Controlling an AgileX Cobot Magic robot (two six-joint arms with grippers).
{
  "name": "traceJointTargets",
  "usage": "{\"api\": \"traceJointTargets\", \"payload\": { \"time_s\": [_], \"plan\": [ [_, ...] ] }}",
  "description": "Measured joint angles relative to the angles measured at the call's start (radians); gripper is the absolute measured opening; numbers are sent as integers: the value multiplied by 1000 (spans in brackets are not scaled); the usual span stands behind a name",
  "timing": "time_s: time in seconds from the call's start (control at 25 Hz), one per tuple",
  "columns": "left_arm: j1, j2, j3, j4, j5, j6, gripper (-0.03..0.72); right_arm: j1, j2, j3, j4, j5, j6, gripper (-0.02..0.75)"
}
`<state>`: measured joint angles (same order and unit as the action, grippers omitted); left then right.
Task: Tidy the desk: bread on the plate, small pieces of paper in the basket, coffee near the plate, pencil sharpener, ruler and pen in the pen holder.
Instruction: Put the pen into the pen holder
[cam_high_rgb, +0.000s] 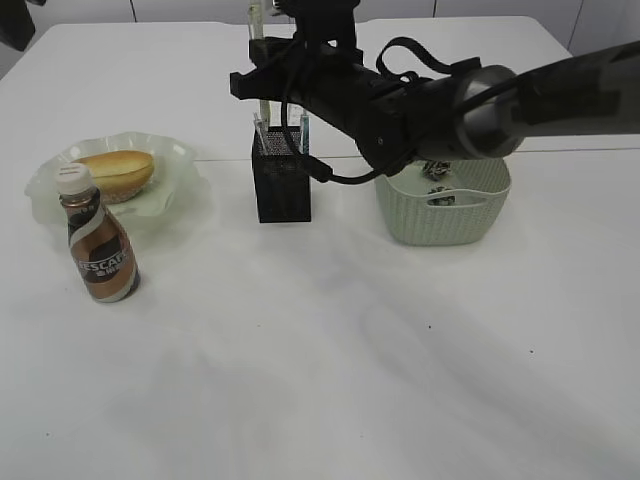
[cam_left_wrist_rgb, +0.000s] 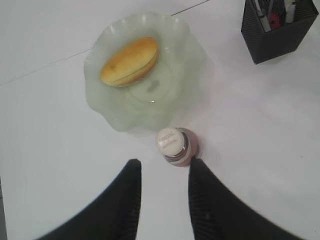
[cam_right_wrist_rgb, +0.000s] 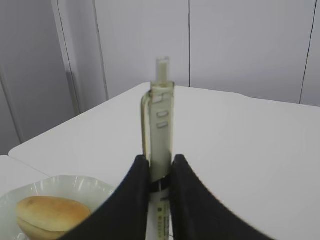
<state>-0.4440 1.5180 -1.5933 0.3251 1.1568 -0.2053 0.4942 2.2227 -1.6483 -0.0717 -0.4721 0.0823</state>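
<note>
I need to release the pale pen from my right gripper between the thin items in the black mesh pen holder (cam_high_rgb: 274, 140).
My right gripper (cam_high_rgb: 262, 62) (cam_right_wrist_rgb: 159, 159) is shut on a pale upright pen (cam_high_rgb: 256, 22) (cam_right_wrist_rgb: 161, 115), directly above the black mesh pen holder (cam_high_rgb: 283, 190) (cam_left_wrist_rgb: 277, 37). The holder has several thin items and something pink in it. The bread (cam_high_rgb: 118, 172) (cam_left_wrist_rgb: 130, 61) lies on the pale green plate (cam_high_rgb: 172, 200) (cam_left_wrist_rgb: 125, 112). The brown coffee bottle (cam_high_rgb: 100, 245) (cam_left_wrist_rgb: 174, 143) stands upright just in front of the plate. My left gripper (cam_left_wrist_rgb: 165, 162) hovers over that bottle, open, with nothing between its fingers. The pale green basket (cam_high_rgb: 440, 220) holds crumpled paper pieces (cam_high_rgb: 436, 172).
My right arm (cam_high_rgb: 520, 95) stretches from the right edge across the basket to the holder. A seam between two white tabletops (cam_high_rgb: 560, 150) runs behind the basket. The left arm shows only at the top left corner of the exterior view.
</note>
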Motion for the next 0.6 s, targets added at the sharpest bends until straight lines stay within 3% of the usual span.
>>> {"api": "traceJointTargets", "payload": {
  "time_s": [0.6],
  "plan": [
    [0, 2, 0, 6, -22, 0, 241, -37, 99, -104, 4, 65, 0, 67]
  ]
}}
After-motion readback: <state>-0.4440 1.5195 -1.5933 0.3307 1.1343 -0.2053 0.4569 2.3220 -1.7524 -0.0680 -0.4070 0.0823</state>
